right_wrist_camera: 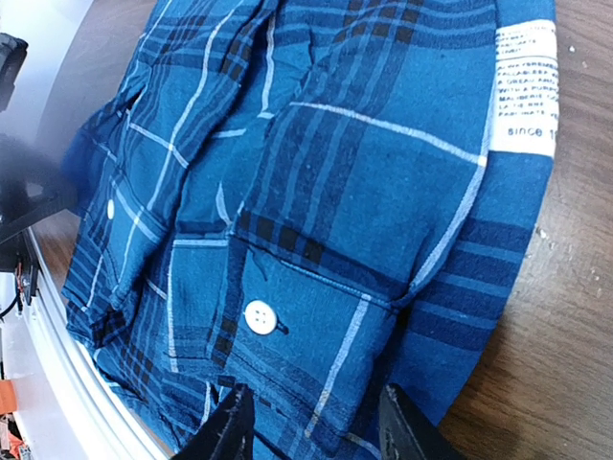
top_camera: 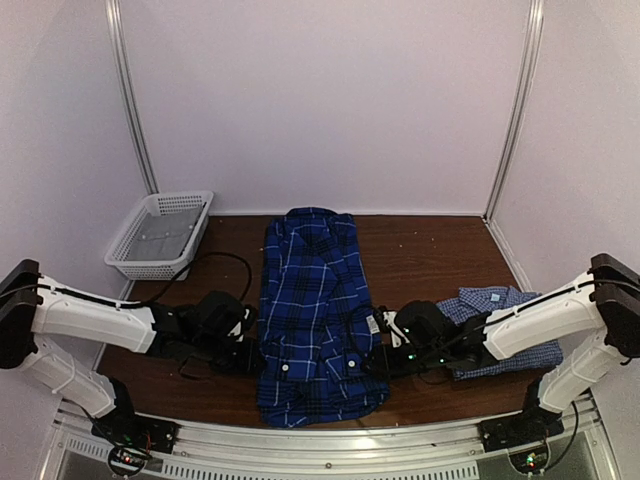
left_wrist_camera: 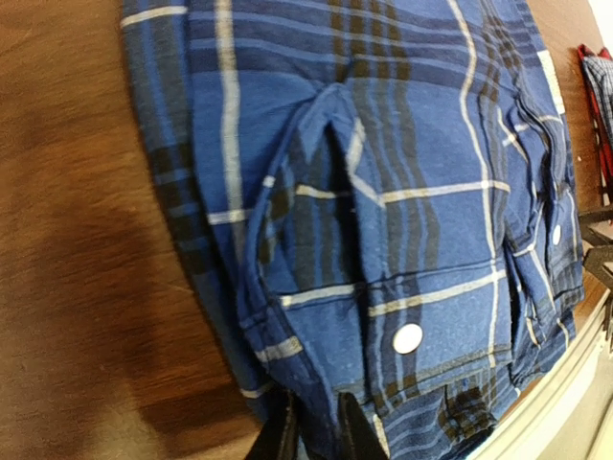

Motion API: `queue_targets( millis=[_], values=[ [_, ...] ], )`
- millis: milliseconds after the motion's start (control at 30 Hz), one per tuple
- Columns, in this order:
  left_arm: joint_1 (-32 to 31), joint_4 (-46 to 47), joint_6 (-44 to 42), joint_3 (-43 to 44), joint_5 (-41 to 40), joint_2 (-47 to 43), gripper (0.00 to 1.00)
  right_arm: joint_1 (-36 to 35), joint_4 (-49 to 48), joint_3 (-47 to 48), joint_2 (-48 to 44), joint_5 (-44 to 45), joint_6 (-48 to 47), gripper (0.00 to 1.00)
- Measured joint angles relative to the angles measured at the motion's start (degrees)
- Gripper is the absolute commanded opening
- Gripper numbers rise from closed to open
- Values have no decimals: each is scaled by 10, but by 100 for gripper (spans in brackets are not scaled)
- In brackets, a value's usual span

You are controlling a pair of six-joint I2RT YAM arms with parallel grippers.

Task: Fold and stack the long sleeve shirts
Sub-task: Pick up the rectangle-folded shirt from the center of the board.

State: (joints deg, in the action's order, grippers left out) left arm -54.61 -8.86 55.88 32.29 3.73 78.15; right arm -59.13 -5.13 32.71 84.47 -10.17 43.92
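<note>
My left gripper is pinching only the raised fold above the plaid shirt's side edge (left_wrist_camera: 247,381), so it should open, back away and grab fold and edge together.
The dark plaid shirt (top_camera: 315,310) lies folded into a long strip down the middle of the table, collar end far. The pale check shirt (top_camera: 500,312) lies crumpled at the right, partly under my right arm. At the strip's near left edge my left gripper (top_camera: 252,345) (left_wrist_camera: 316,436) is shut on a raised fold of the plaid cloth (left_wrist_camera: 383,240). My right gripper (top_camera: 385,350) (right_wrist_camera: 316,431) is at the near right edge. It is open, and its fingers straddle a buttoned cuff (right_wrist_camera: 287,316) of the same shirt.
A white mesh basket (top_camera: 160,235) stands at the back left corner of the brown table (top_camera: 440,250). A black cable loops above the table from the left arm. White walls close in the back and sides, and a metal rail (top_camera: 330,450) runs along the near edge.
</note>
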Motion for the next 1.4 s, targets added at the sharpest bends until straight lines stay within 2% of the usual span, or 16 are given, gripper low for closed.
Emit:
queue_targets(
  millis=[100,300,400,567,733,1000,1233,1400],
  values=[
    [-8,0,0,9,0,8,6,-5,-3,0,9,0,1,37],
    [-22,-18,-1,37,1,13,1,-14,-2,0,14,-1,5,13],
    [-28,-30,-5,51,5,13,0,-18,9,5,13,-1,5,8],
    [-30,-51,-14,59,23,16,2,-26,24,9,2,-2,8,8],
    [-31,-64,-26,61,44,57,17,-28,33,9,2,-5,11,18],
    [-34,-87,-29,73,66,70,45,-29,41,9,1,-16,11,47],
    [-34,-155,-18,101,56,38,65,-18,63,14,-8,-34,9,59],
    [-34,-201,-2,133,52,34,70,5,86,26,-9,-55,1,65]
  ],
)
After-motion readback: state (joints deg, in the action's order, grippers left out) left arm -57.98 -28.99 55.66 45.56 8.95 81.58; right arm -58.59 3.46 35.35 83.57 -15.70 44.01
